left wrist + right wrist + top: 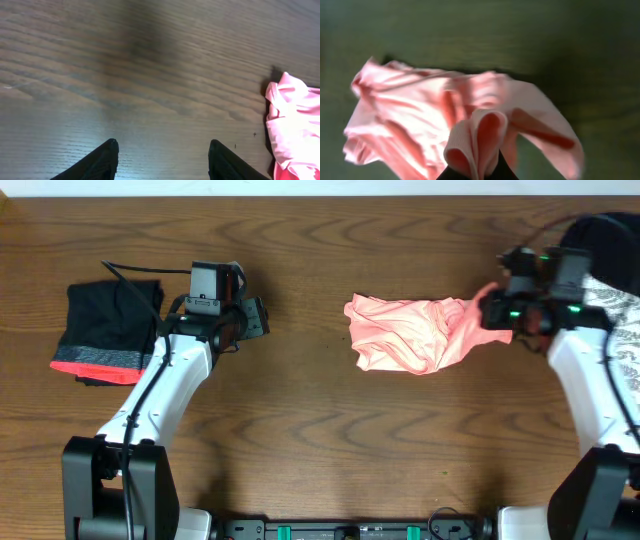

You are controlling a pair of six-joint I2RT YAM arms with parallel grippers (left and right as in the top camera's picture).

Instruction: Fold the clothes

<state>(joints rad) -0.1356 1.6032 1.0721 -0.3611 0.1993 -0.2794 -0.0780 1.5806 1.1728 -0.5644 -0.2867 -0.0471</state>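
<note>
The robot's right gripper needs to release the bunched fold of the pink garment on top of the garment, near the edge that faces the left gripper.
A crumpled salmon-pink garment (410, 335) lies on the wooden table right of centre. My right gripper (492, 308) is shut on its right edge and holds a bunched fold of the pink cloth (480, 135) lifted off the table. In the left wrist view the pink garment (295, 125) shows at the right edge. My left gripper (162, 150) is open and empty over bare wood, well left of the garment. It also shows in the overhead view (252, 318). A folded black garment with a red-grey band (105, 330) lies at the far left.
A white garment with grey print (622, 310) and a black one (605, 235) lie at the far right edge behind my right arm. The table's front edge runs along the bottom, with the arm bases (110, 480) there.
</note>
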